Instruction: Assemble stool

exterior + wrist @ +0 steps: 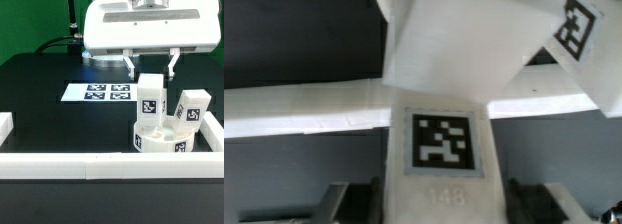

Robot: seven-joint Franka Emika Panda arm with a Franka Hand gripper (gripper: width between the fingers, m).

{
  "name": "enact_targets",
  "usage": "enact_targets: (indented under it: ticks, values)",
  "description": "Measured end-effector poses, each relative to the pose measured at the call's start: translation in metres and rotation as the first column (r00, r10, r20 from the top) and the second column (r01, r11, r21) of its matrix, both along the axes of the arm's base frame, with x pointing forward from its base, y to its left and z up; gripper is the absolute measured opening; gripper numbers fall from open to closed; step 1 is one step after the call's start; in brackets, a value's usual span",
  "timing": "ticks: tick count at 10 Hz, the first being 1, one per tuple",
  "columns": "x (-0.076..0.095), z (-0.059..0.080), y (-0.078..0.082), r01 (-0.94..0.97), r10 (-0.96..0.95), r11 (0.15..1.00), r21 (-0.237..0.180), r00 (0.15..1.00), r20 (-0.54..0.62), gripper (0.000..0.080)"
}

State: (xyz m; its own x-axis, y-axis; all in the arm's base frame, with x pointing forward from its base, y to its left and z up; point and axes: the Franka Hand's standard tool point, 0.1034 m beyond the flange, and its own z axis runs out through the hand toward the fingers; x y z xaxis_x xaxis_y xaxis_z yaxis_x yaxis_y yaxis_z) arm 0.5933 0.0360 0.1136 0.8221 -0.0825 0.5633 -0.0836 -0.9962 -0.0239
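Observation:
Next, my gripper needs to lower the white leg, now held upright, further down onto the round seat's front part (153, 134), beside the tilted second leg; it's too early to release it.
The round white seat (160, 138) lies near the front right corner of the table, with tags around its rim. One white leg (150, 100) stands upright on the seat. My gripper (151, 72) comes down from above and is shut on the top of this leg, one finger on each side. In the wrist view the same leg (441, 138) fills the middle with its tag facing me, between the fingers (342, 200) of my gripper (446, 205). A second leg (192, 107) leans tilted at the seat's right side, and this second leg (580, 40) also shows in the wrist view.
The marker board (100, 93) lies flat on the black table behind and to the exterior view's left of the seat. White border rails run along the front (90, 165), the left (5, 125) and the right (214, 135), close to the seat.

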Motion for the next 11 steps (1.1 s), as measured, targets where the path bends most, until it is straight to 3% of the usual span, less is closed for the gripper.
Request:
enact_targets:
  ticks: [8,11]
  values:
    - [-0.0006,0.0003,0.0037,-0.004,0.004,1.0,0.001,1.0,0.002,0.0335]
    - [-0.0037,-0.0053,0.0057,-0.007,0.007,1.0,0.001,1.0,-0.007,0.0335]
